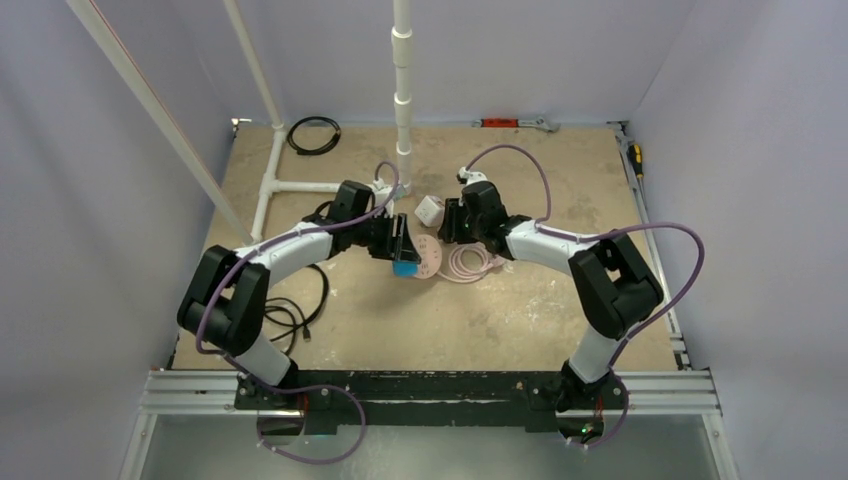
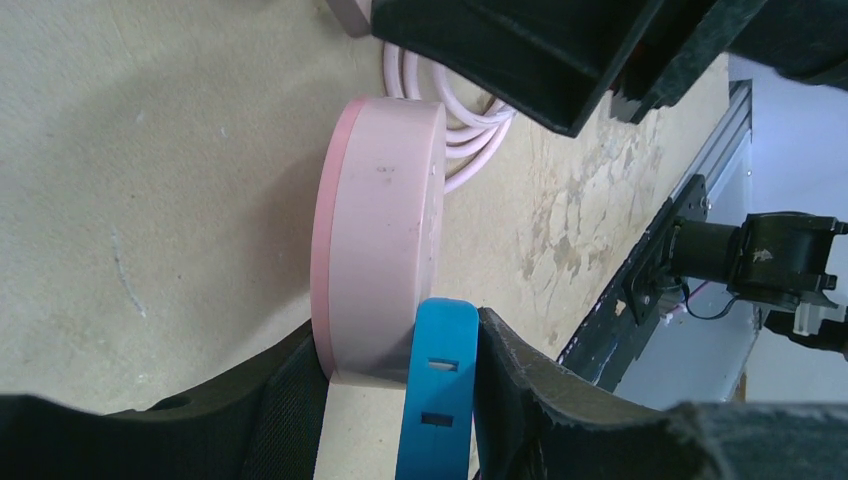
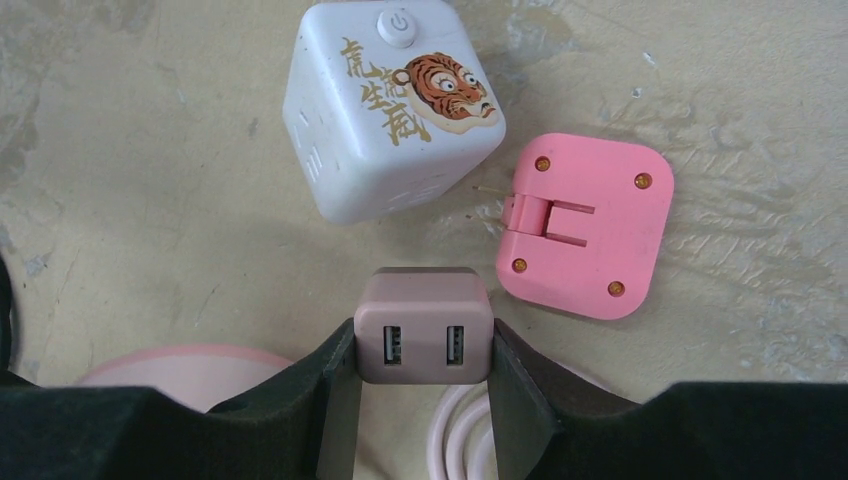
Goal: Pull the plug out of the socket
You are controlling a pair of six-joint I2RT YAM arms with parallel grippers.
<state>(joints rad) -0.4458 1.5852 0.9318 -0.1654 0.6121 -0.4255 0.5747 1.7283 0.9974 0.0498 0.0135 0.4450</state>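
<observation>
The blue slotted piece is pinched against the socket by my left gripper, so I will put both down and open that gripper before my right gripper takes that blue slotted piece [image 1: 404, 269].
The socket [image 2: 385, 230], a round pale-pink disc, shows edge-on in the left wrist view. My left gripper [image 2: 400, 370] is shut on its rim, with a blue slotted piece [image 2: 440, 390] pressed between the disc and one finger. From above, the left gripper [image 1: 403, 250] holds the socket [image 1: 428, 258] mid-table. My right gripper [image 3: 425, 340] is shut on a mauve plug [image 3: 425, 325] with two USB ports. The plug is apart from the socket [image 3: 180, 370], above the coiled pink cord [image 3: 460, 420]. The right gripper [image 1: 447, 222] faces the left one.
A white cube adapter [image 3: 390, 105] with a tiger print and a small square pink plug [image 3: 585, 225] lie just beyond the right gripper. A white pipe frame [image 1: 300, 185] and black cable coil [image 1: 313, 133] sit at the back left. More black cable [image 1: 300, 310] lies near left.
</observation>
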